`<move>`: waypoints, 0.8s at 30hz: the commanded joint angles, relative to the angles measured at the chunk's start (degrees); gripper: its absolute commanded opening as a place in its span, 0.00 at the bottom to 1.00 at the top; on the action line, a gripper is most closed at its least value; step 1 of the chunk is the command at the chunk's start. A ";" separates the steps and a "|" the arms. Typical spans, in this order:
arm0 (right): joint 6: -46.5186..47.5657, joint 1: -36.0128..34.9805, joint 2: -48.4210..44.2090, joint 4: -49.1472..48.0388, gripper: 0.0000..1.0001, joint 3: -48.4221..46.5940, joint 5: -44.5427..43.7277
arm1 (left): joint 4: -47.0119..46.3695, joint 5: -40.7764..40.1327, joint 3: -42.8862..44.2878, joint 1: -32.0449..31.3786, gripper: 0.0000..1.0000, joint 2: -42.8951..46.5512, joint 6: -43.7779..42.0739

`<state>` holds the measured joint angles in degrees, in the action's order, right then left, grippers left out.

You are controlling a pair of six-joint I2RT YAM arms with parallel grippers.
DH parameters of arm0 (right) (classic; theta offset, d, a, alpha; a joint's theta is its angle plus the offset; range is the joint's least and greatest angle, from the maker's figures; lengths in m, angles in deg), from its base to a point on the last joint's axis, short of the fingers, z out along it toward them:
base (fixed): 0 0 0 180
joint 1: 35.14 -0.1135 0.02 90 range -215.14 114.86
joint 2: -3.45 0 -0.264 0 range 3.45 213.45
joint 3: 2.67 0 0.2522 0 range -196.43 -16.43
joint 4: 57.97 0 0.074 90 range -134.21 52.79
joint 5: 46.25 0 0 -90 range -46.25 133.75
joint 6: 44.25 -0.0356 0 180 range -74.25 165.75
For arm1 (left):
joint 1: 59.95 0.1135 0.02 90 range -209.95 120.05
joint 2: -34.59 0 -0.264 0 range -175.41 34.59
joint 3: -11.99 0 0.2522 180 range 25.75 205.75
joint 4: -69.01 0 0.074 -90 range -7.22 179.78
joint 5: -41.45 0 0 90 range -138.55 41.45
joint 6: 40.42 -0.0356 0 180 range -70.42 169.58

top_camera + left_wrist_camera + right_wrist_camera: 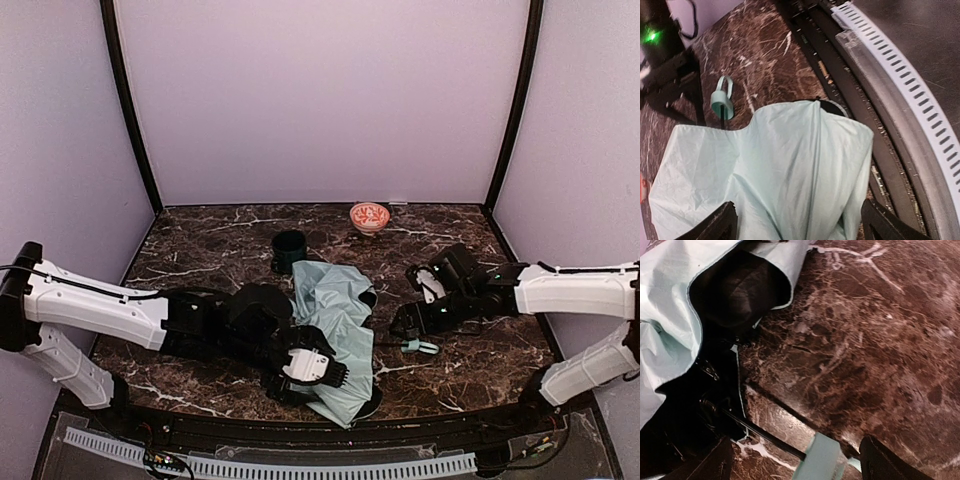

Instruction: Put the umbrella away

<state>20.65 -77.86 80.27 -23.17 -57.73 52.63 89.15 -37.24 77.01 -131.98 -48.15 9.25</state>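
Next, I need to move my left gripper from the near end and close it on the middle of the fabric (353, 338) (722, 149) of the umbrella, facing the mint handle.
The umbrella (335, 325) lies half collapsed on the marble table, its pale mint fabric spread out and its black lining showing. My left gripper (325, 372) is open over the near end of the fabric. In the left wrist view the fabric (785, 170) fills the gap between its two fingers (722, 225). My right gripper (408, 330) is open just above the umbrella's mint handle (420, 347). In the right wrist view the handle (820, 457) and the thin black shaft (760, 432) lie between the open fingers (887, 460), and the jaws do not grip them.
A dark green mug (289, 247) stands behind the umbrella. A red and white bowl (369, 216) sits at the back, right of centre. A white perforated rail (920, 90) runs along the table's near edge, close to my left gripper.
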 commanded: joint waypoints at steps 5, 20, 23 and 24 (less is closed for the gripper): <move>-12.90 -0.08 -15.72 -4.80 0.91 9.53 -10.68 | -10.79 5.16 -1.45 2.79 0.86 7.45 10.44; -21.33 -1.18 -8.19 -15.38 0.57 15.47 -5.22 | 7.54 -2.05 20.83 14.31 0.95 -20.03 17.15; -25.24 -3.80 -9.55 -17.55 0.57 18.74 -6.55 | 8.92 -0.95 18.72 14.21 0.95 -21.49 16.21; -26.78 -4.63 -9.87 -18.04 0.57 19.53 -7.60 | 9.26 -1.07 18.22 14.20 0.95 -22.08 16.03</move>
<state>0.10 -79.61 71.61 -37.05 -41.58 46.08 92.08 -37.59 96.95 -117.49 -70.18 27.02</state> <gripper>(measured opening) 0.567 0.952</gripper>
